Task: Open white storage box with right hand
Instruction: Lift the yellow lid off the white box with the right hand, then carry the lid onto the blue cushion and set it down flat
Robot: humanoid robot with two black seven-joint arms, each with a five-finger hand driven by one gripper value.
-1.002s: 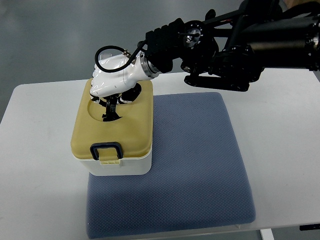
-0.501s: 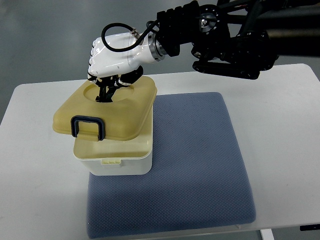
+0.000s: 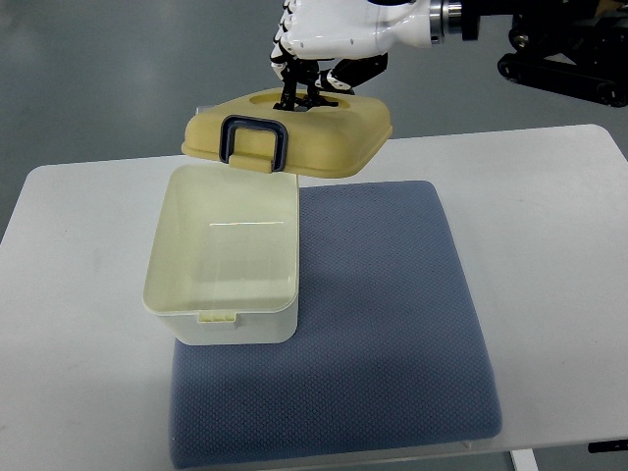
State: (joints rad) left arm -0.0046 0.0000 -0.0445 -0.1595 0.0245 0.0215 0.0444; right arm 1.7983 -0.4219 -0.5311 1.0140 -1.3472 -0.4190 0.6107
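The yellowish lid will go down from my right gripper onto the blue mat (image 3: 380,268), close beside the white storage box.
The white storage box (image 3: 222,316) stands open on the left part of the blue mat (image 3: 373,324), its pale inside bare. Its yellowish lid (image 3: 324,142) with a dark blue latch (image 3: 254,141) hangs in the air above the box's far right corner, tilted a little. My right hand (image 3: 304,83), white with dark fingers, comes in from the top right and is shut on the handle in the lid's round recess. No left arm shows.
The mat lies on a white table (image 3: 549,245) whose edges show at left, right and bottom. The dark right arm (image 3: 559,44) crosses the top right corner. Grey floor lies beyond the table.
The lid has come off the box and risen up and to the right in my right hand. The box, shut a second ago, now stands open.
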